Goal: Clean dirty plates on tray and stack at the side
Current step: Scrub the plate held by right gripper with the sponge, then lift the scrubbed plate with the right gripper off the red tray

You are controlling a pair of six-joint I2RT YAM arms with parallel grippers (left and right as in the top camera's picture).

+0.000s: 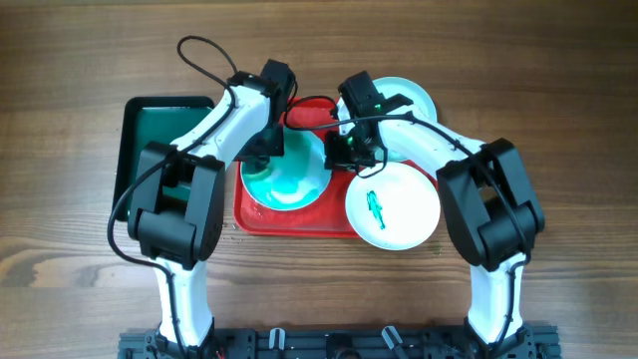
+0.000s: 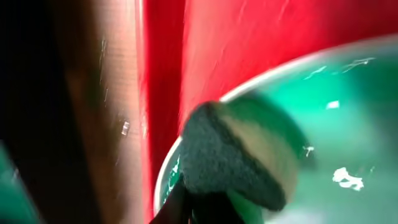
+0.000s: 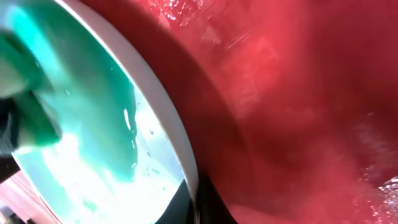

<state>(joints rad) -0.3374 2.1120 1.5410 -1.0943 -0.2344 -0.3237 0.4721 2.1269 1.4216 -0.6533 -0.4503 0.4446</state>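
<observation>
The teal-smeared white plate will go down from my right gripper on the bare wooden table (image 1: 492, 160) beside the pale aqua plate.
A white plate (image 1: 289, 187) covered in teal smear lies on the red tray (image 1: 299, 223). My left gripper (image 1: 269, 158) is shut on a dark sponge (image 2: 230, 155) and presses it on this plate's far left part (image 2: 336, 124). My right gripper (image 1: 341, 155) is shut on the plate's right rim, with its fingers (image 3: 199, 208) pinching the white edge (image 3: 158, 106). A second white plate (image 1: 409, 199) with a small teal mark lies over the tray's right edge. A pale aqua plate (image 1: 414, 98) sits over the red tray's back right corner behind it, partly hidden by my right arm.
A smaller dark green tray (image 1: 150, 130) lies on the wooden table to the left of the red tray, partly under my left arm. The red tray floor fills the right wrist view (image 3: 298, 93) and shows in the left wrist view (image 2: 236, 37).
</observation>
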